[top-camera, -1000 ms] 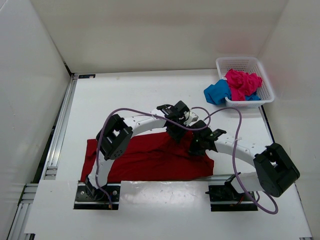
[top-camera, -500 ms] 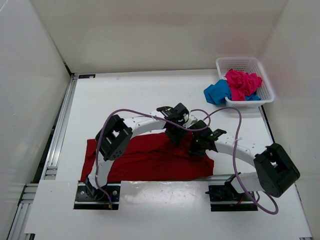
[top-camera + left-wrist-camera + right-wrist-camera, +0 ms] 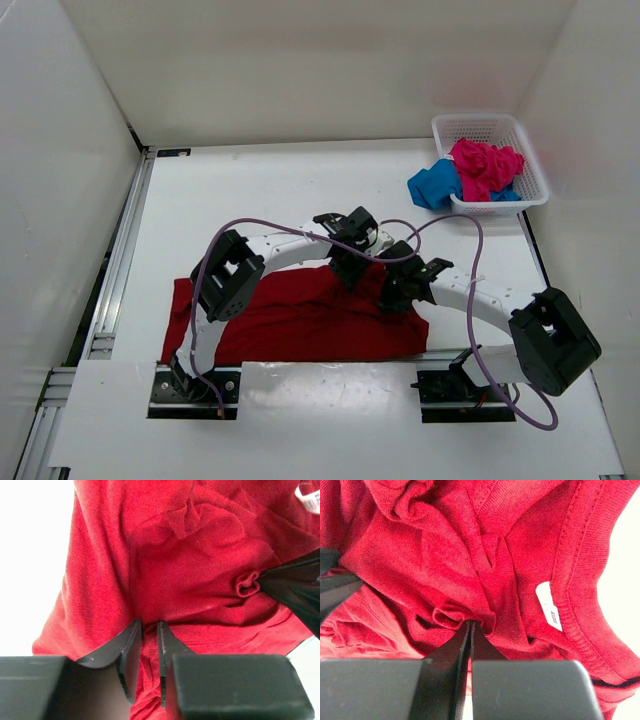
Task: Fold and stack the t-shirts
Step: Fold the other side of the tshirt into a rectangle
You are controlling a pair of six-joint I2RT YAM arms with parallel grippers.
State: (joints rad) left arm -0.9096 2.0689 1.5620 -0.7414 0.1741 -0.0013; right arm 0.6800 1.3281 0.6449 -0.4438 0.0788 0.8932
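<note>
The dark red t-shirt bunches in folds beside the pinch of the robot's right gripper, so the left gripper should take the fold at its fingertips (image 3: 150, 631) and pull it flat.
The dark red t-shirt (image 3: 290, 320) lies spread and rumpled on the table near the arm bases. Both grippers are down on its right part, close together. My left gripper (image 3: 345, 272) has its jaws nearly together, with a ridge of red fabric (image 3: 150, 680) pressed between them. My right gripper (image 3: 392, 298) is shut, and a small fold of the red shirt (image 3: 445, 617) is pinched at its tips (image 3: 471, 623). In the left wrist view that same pinch (image 3: 247, 584) shows at the right gripper's tip. The pink t-shirt (image 3: 485, 168) is bunched in the basket, and the blue t-shirt (image 3: 433, 185) hangs over its left side.
The white mesh basket (image 3: 480, 125) stands at the back right corner. White walls enclose the table on three sides, and a metal rail (image 3: 125, 250) runs along the left. The red shirt's white neck label (image 3: 549, 605) lies beside the collar seam.
The left gripper's jaws have narrowed onto the red fabric. Both arms have stayed almost in place over the shirt.
</note>
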